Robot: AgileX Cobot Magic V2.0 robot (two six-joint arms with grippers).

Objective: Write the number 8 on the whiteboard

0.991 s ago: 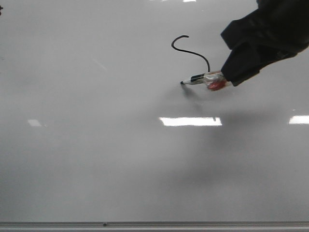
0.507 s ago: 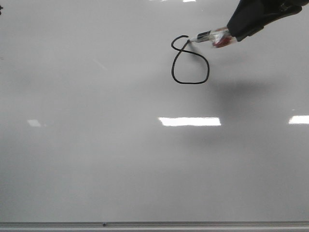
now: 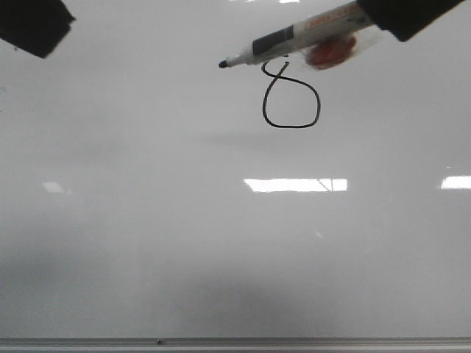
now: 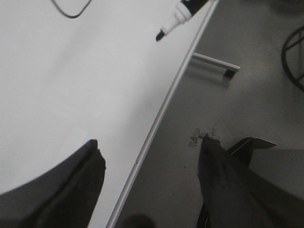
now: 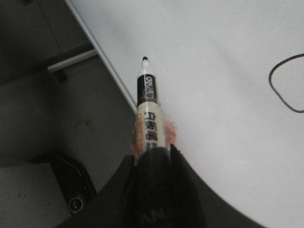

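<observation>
My left gripper is to close next on the white marker's black band (image 3: pixel 274 42) (image 4: pixel 193 4) close to its tip, since my right gripper is holding the marker's back end.
The number 8 (image 3: pixel 290 95) is drawn in thin black line on the whiteboard (image 3: pixel 184 243), right of centre near the far side; its big lower loop is closed. My right gripper (image 3: pixel 383 22) is shut on a white marker (image 3: pixel 302 35), held lifted off the board, its black tip (image 3: pixel 223 65) left of the figure. The right wrist view shows the marker (image 5: pixel 148 111) in my jaws and part of the 8 (image 5: pixel 285 88). My left gripper (image 3: pixel 33 26) is open and empty at the far left. In the left wrist view its fingers (image 4: pixel 78 185) straddle the board's edge.
A thin grey metal edge strip (image 3: pixel 235 342) runs along the board's near side. Bright rectangular light reflections (image 3: pixel 294 184) lie on the board. Beyond the board's edge strip (image 4: pixel 161 118) the left wrist view shows grey floor (image 4: pixel 247 95).
The 8 went from a half-drawn curve to a complete figure. My right gripper then lifted the marker off the board and swung it up. My left gripper came into view.
</observation>
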